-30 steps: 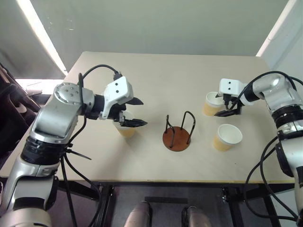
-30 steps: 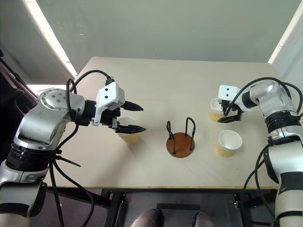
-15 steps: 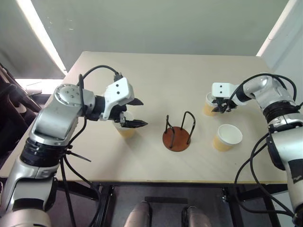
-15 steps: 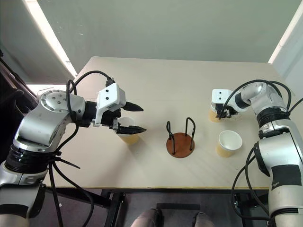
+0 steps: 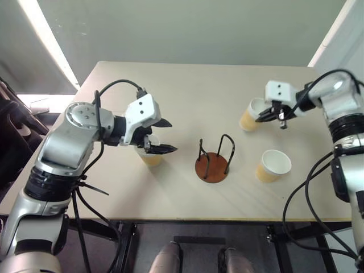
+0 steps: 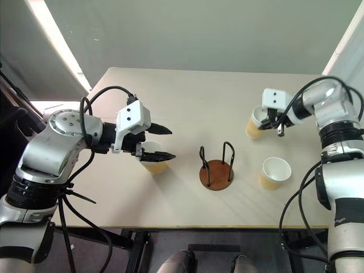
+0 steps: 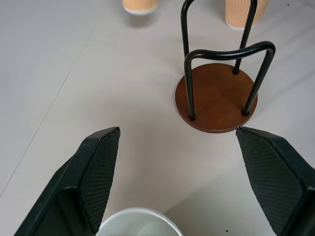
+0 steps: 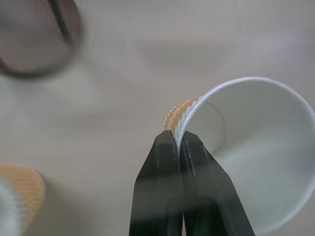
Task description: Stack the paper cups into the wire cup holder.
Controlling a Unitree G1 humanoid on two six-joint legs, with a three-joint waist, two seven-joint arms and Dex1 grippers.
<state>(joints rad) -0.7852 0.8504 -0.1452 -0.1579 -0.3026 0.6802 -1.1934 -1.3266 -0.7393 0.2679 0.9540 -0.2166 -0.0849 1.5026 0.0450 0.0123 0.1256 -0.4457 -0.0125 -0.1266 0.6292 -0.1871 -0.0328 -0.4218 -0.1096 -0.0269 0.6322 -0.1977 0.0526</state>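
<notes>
Next, my right gripper releases the paper cup on the brown disc (image 5: pixel 213 164) (image 8: pixel 37 37) between the black loops of the holder.
My right gripper (image 5: pixel 267 115) is shut on the white rim of a paper cup (image 5: pixel 248 118), which hangs tilted just above the table at the far right. The right wrist view shows both fingers (image 8: pixel 179 147) pinching that cup's wall (image 8: pixel 246 147). A second paper cup (image 5: pixel 272 165) stands upright near the front right. The wire cup holder (image 5: pixel 213 165), a brown disc with black loops, stands empty at the table's middle. My left gripper (image 5: pixel 172 135) is open and hovers just over a third paper cup (image 5: pixel 151 155) left of the holder; its rim (image 7: pixel 140 223) shows between my fingers.
The pale wooden table (image 5: pixel 187 96) has open room at the back and between the holder and the cups. Its front edge (image 5: pixel 187 218) runs close below the holder. A dark chair (image 5: pixel 11 119) stands off the table's left side.
My right gripper has shut on the far-right cup's rim and lifted it off the table, tipping it. The left arm and the other cups have not moved.
</notes>
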